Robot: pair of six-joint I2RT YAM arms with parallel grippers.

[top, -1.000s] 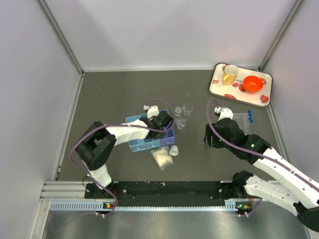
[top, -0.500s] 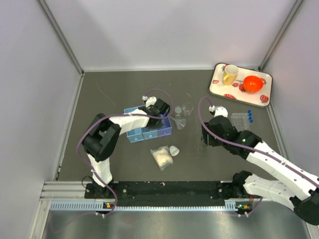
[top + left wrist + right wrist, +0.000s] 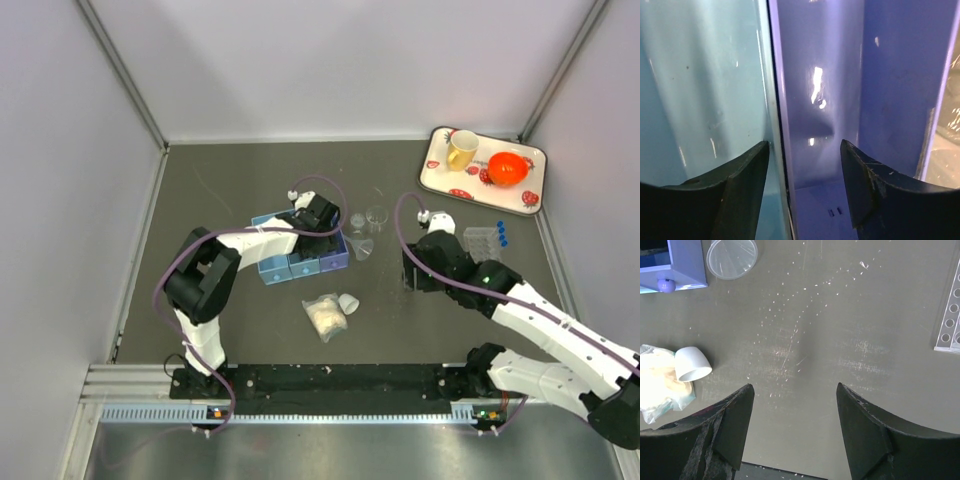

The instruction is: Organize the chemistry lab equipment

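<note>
The tray's divider runs at a slant and off-centre between my open fingers, so next my left gripper lines up with it and pinches its top (image 3: 782, 135) before it turns the tray.
The blue three-compartment tray (image 3: 290, 266) lies left of centre. My left gripper (image 3: 322, 232) (image 3: 805, 145) stands open over it, its fingers either side of the divider wall (image 3: 776, 100) between the light-blue and purple compartments, holding nothing. My right gripper (image 3: 409, 277) (image 3: 795, 387) hangs open over bare table. A clear funnel (image 3: 362, 247) (image 3: 732, 259) lies just right of the tray, with two tiny beakers (image 3: 367, 217) behind it. A bag of white material (image 3: 325, 316) (image 3: 657, 375) and a small white cup (image 3: 349, 302) (image 3: 692, 364) lie in front. The tube rack (image 3: 482, 243) (image 3: 950, 315) with blue-capped tubes (image 3: 500, 232) is at the right.
A white strawberry-patterned tray (image 3: 440, 180) at the back right carries a yellow mug (image 3: 462, 150) and an orange bowl (image 3: 508, 168). Grey walls close in the table on three sides.
My left gripper, shut on the blue tray's wall a moment ago, has opened; the tray now rests slightly farther back. My right gripper drifted a little left.
</note>
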